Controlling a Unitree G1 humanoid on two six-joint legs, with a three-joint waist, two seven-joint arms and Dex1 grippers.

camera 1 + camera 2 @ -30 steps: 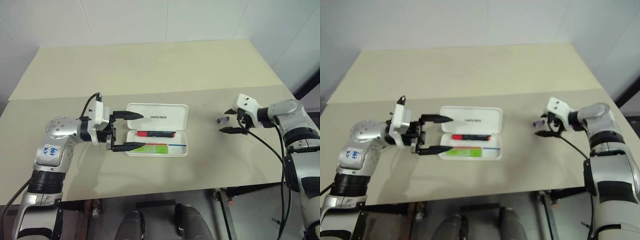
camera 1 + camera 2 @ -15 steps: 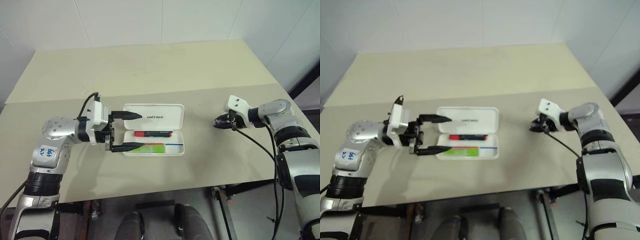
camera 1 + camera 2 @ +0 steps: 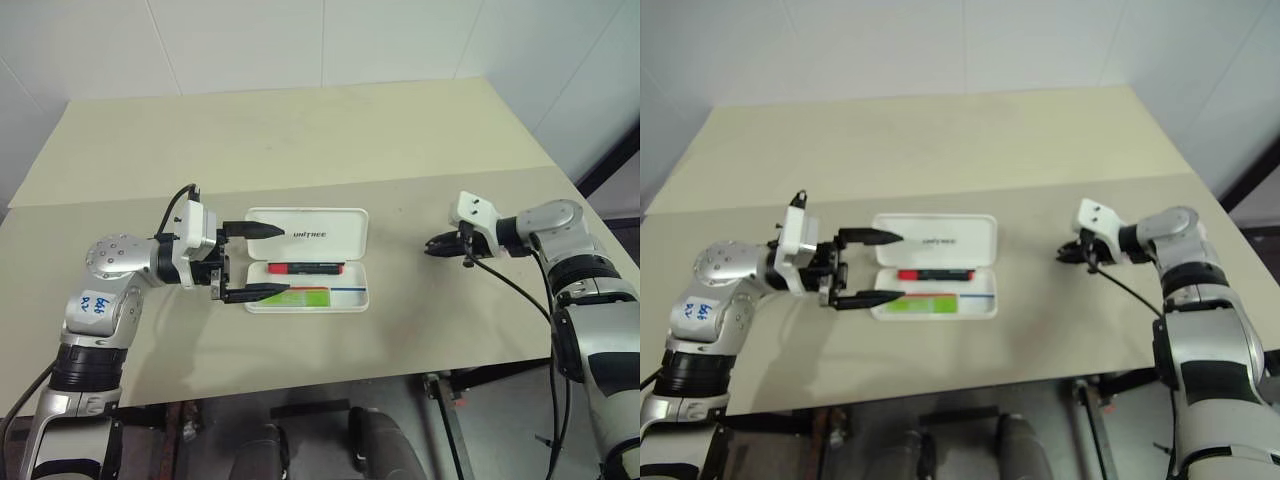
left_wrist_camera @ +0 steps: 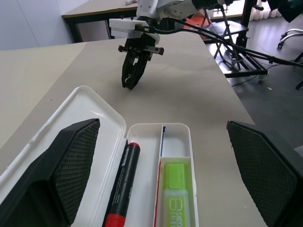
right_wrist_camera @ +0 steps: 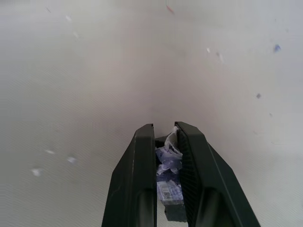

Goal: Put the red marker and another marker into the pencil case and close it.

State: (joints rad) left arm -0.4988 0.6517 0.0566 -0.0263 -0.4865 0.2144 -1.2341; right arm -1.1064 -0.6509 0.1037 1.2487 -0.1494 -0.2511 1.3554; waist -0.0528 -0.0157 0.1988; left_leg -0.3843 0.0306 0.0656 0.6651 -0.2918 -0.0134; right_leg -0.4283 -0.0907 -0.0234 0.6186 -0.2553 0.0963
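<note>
The empty slot (image 3: 347,298) is beside the lime-green marker. I will put the small dark grey and purple object, now low over the table, down there with my right gripper.
The white pencil case (image 3: 345,228) lies open in the middle of the table, lid hinged back. The red marker (image 3: 307,268) lies in its tray, and beside it, nearer me, lies the lime-green marker (image 3: 301,296). Both also show in the left wrist view, the red marker (image 4: 120,182) next to the green marker (image 4: 175,189). My left gripper (image 3: 286,261) is open and level, its fingers spanning the case's left end. Far right, my right gripper (image 3: 432,246) is low over the table, shut on a small dark grey and purple object (image 5: 168,163).
The beige table (image 3: 300,140) stretches wide behind the case, with a seam running across it. Bare tabletop separates the case from my right gripper (image 4: 130,82). The table's right edge is close to my right arm.
My right gripper has shut on the small dark grey object that lay next to its open fingers, and it has shifted slightly left. The left gripper has held still. The camera has shifted.
</note>
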